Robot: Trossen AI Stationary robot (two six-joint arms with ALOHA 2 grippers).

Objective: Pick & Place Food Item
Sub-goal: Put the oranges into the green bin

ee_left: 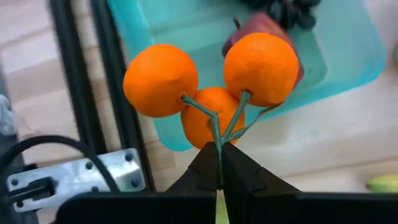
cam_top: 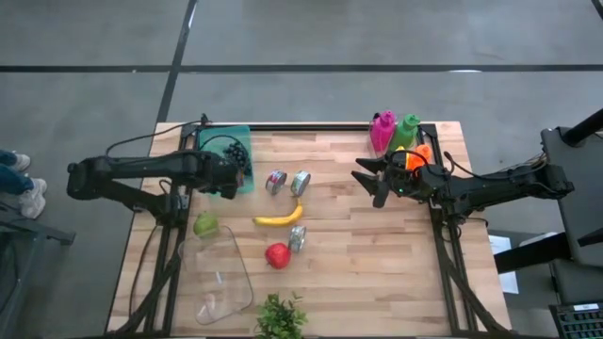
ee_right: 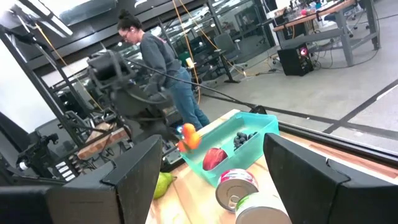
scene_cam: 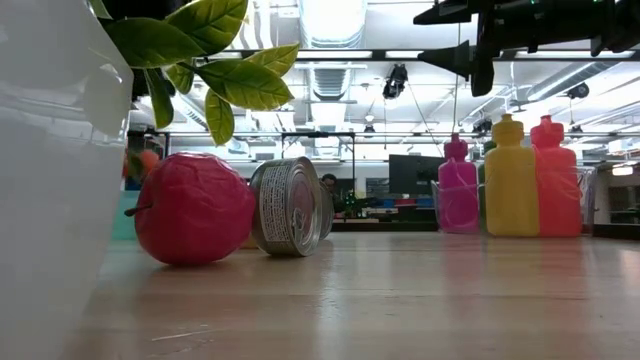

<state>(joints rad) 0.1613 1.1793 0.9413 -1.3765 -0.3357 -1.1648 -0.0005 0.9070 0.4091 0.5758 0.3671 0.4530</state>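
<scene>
Next, my left gripper lets go of the oranges in the teal tray's near corner [cam_top: 217,181] [ee_left: 209,82], beside the red apple lying there.
A bunch of three oranges [ee_left: 160,79] on green stems hangs over one end of the teal tray [ee_left: 348,56], with my left gripper [ee_left: 219,149] shut on its stems. In the tray lie a red apple [ee_left: 264,25] and dark grapes [cam_top: 236,153]. The right wrist view shows the oranges [ee_right: 189,138] raised above the tray's end [ee_right: 249,134]. My right gripper [cam_top: 369,181] stands open and level above the table's right half, with nothing between its fingers. My left gripper pinches the green stems [ee_left: 214,127] between its two fingertips, where the three stems run together. The fingers come from above, slanting steeply down. The oranges hang just beyond the fingertips, clear of the tray.
On the wooden table lie two cans [cam_top: 275,181], a banana [cam_top: 280,217], a third can [cam_top: 297,237], a red apple [cam_top: 277,255] and a green pear [cam_top: 205,225]. A clear container [cam_top: 221,273] and a plant [cam_top: 281,318] stand near the front. Coloured bottles [cam_top: 394,132] stand at the back right.
</scene>
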